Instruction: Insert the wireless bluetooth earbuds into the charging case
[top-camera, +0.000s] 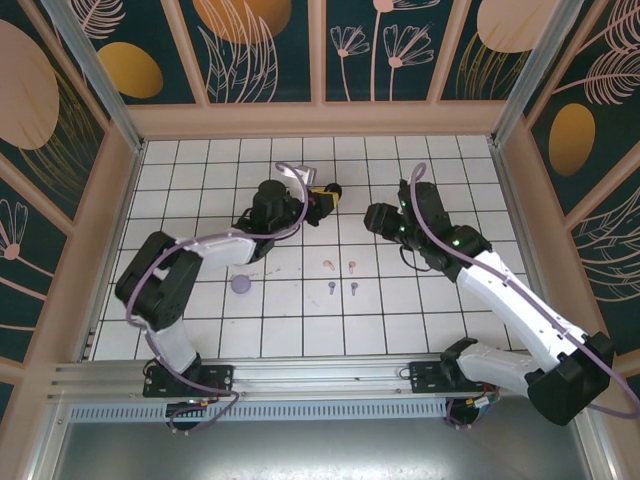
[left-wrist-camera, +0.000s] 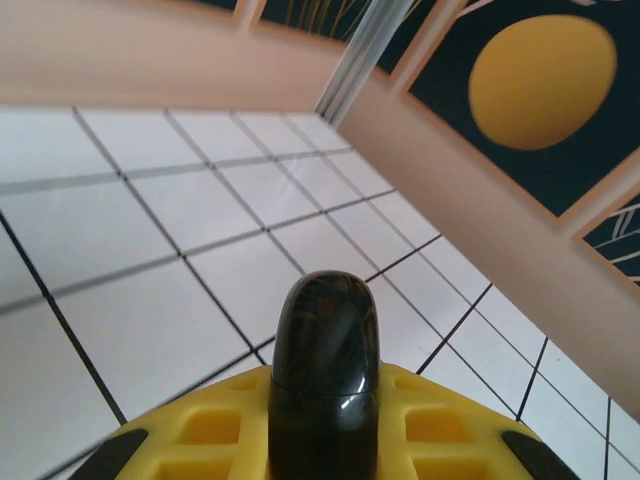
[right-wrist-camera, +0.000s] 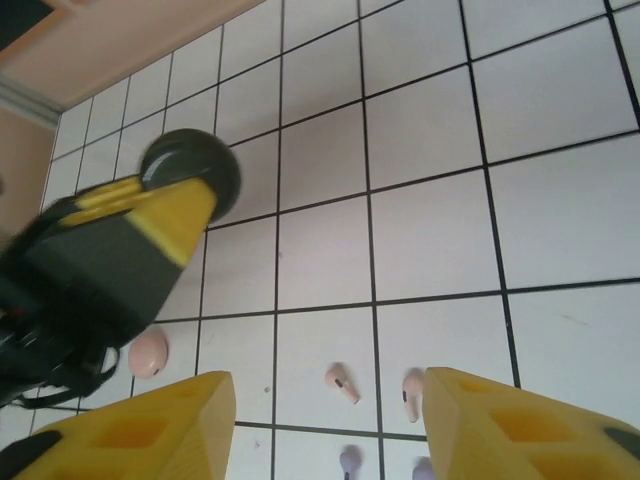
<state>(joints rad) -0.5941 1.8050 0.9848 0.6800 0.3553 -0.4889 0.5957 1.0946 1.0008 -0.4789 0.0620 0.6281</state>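
The black charging case, now held upright over the far middle tiles, will go down on the white tiles (top-camera: 327, 208) just past the pink earbuds, set there by my left gripper.
A glossy black charging case (left-wrist-camera: 325, 370) stands upright between my left gripper's yellow fingers (left-wrist-camera: 210, 430), which are shut on it. From above, that left gripper (top-camera: 322, 195) holds the case (top-camera: 333, 190) over the far middle tiles. My right gripper (top-camera: 378, 217) hangs just right of it, open and empty (right-wrist-camera: 325, 425). Below it, two pale pink earbuds (right-wrist-camera: 342, 382) (right-wrist-camera: 411, 393) lie on the tiles, with two lilac earbuds (right-wrist-camera: 349, 460) (right-wrist-camera: 420, 468) nearer still. The same pairs lie mid-floor, pink (top-camera: 328, 265) and lilac (top-camera: 331, 287).
A lilac case (top-camera: 241, 284) lies on the tiles left of the earbuds. A pink case (right-wrist-camera: 149, 352) sits under the left arm. Dark patterned walls (top-camera: 320, 120) in pale frames fence the white tiled floor on three sides, and a metal rail (top-camera: 300, 375) runs along the near edge.
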